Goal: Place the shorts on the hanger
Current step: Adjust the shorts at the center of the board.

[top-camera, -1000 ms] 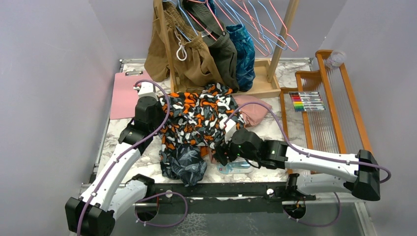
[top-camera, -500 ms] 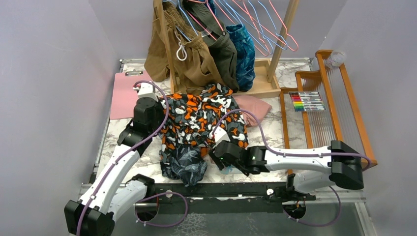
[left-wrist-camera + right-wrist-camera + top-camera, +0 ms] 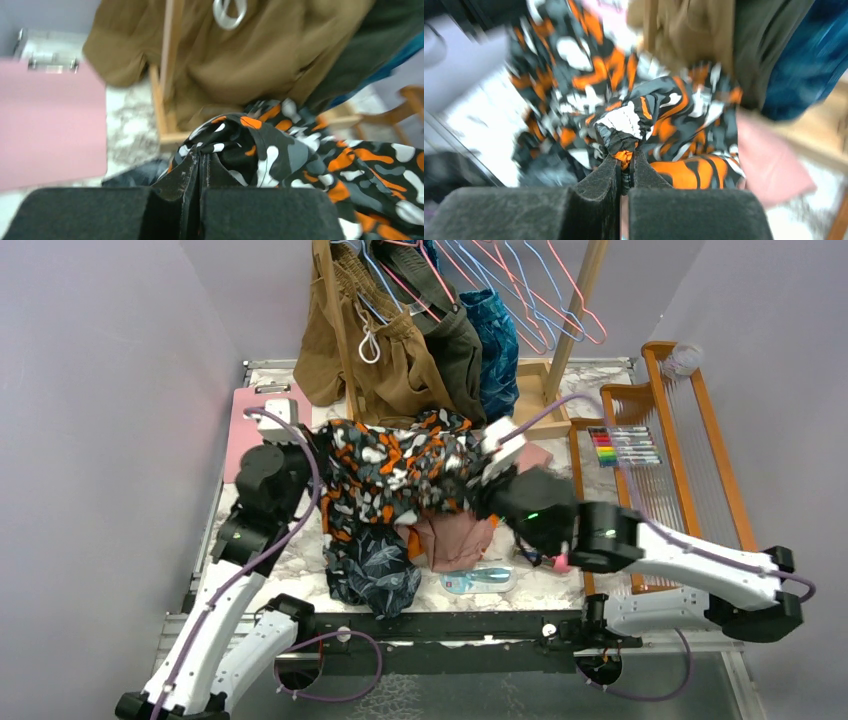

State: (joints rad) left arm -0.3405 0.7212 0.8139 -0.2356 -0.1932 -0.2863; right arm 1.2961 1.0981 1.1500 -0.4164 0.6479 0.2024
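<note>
The shorts are bunched up in the fingers of both my grippers. So my left gripper next opens and grabs the shorts' fabric (image 3: 440, 456) next to where my right gripper pinches.
The shorts (image 3: 400, 475), dark with orange, white and grey blobs, are stretched between my two grippers above the table. My left gripper (image 3: 318, 448) is shut on their left edge; in the left wrist view the fabric (image 3: 300, 155) bunches out from the closed jaws (image 3: 200, 162). My right gripper (image 3: 474, 492) is shut on their right side, and the right wrist view shows a pinch of fabric (image 3: 624, 125) in its jaws (image 3: 625, 162). Pink wire hangers (image 3: 602, 337) hang on the rack at the back; I cannot tell which one is the hanger.
Dusty-pink shorts (image 3: 455, 540) and navy leaf-print shorts (image 3: 375, 575) lie under the lifted fabric, with a clear flat plastic case holding a blue item (image 3: 478, 580) near the front edge. Brown and dark garments (image 3: 385, 360) hang on the wooden rack. A pink clipboard (image 3: 250, 425), markers (image 3: 625, 447) and a wooden frame (image 3: 690, 440) flank the area.
My right gripper went from open to shut on the shorts and pulled them up and back to the right. The left arm rose too, and the right arm's lift uncovered more of the pink shorts.
</note>
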